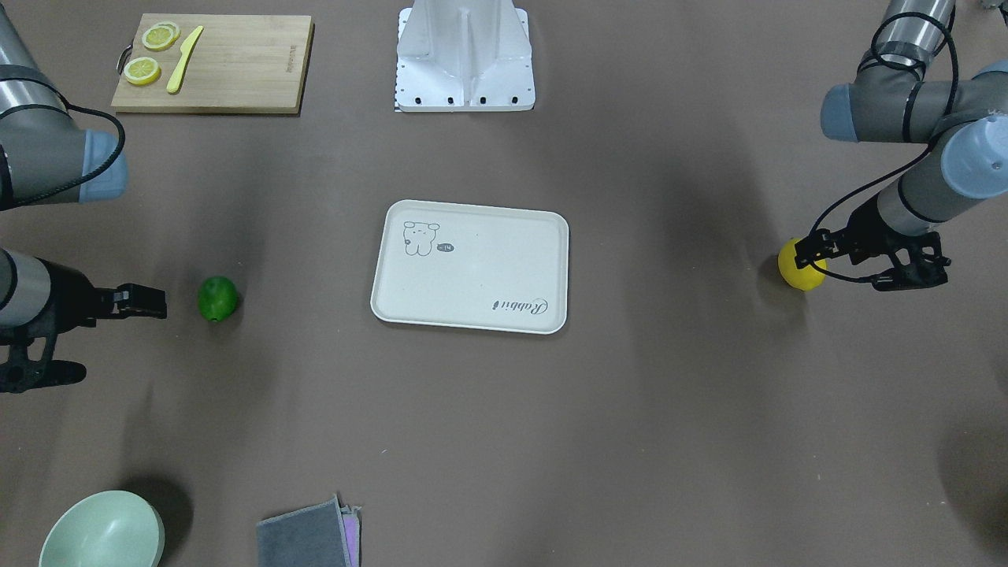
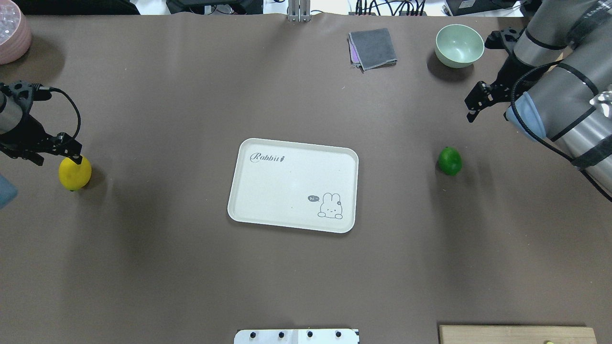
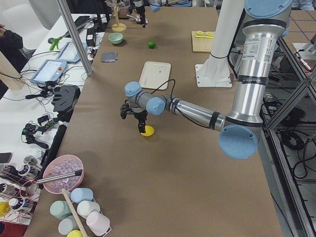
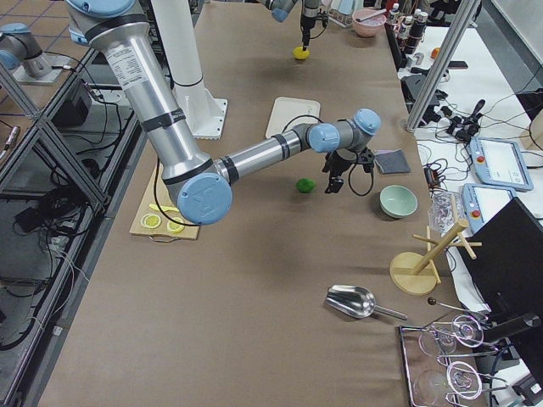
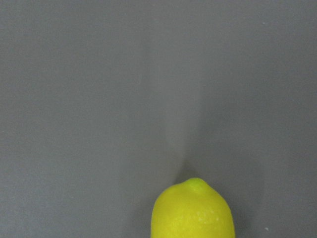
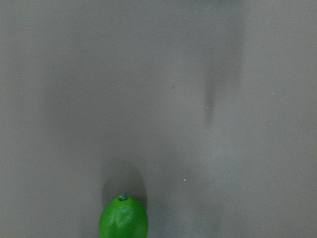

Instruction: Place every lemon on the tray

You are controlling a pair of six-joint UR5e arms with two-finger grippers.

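Observation:
Next, the robot's right gripper will move to the green lemon's middle (image 1: 218,299) (image 6: 124,224) and close there, so that the green lemon can be carried to the tray.
The cream-white tray (image 2: 248,191) lies bare at the table's middle, also in the front view (image 1: 472,311). The yellow lemon (image 2: 74,173) lies at the robot's far left. My left gripper (image 2: 75,154) hangs just above its far side, fingers wide open, holding nothing. The left wrist view shows the yellow lemon (image 5: 193,210) at the bottom edge. The green lemon (image 2: 450,160) lies right of the tray. My right gripper (image 2: 474,111) hovers beyond it, apart from it, fingers wide open and empty. The right wrist view shows the green lemon (image 6: 123,218) low in the frame.
A pale green bowl (image 2: 459,45) and a folded grey cloth (image 2: 373,48) sit at the far edge. A wooden cutting board (image 1: 236,71) with lemon slices (image 1: 142,71) and a yellow knife (image 1: 184,60) lies near the robot's base (image 1: 465,55). A pink bowl (image 2: 12,36) is at the far left corner.

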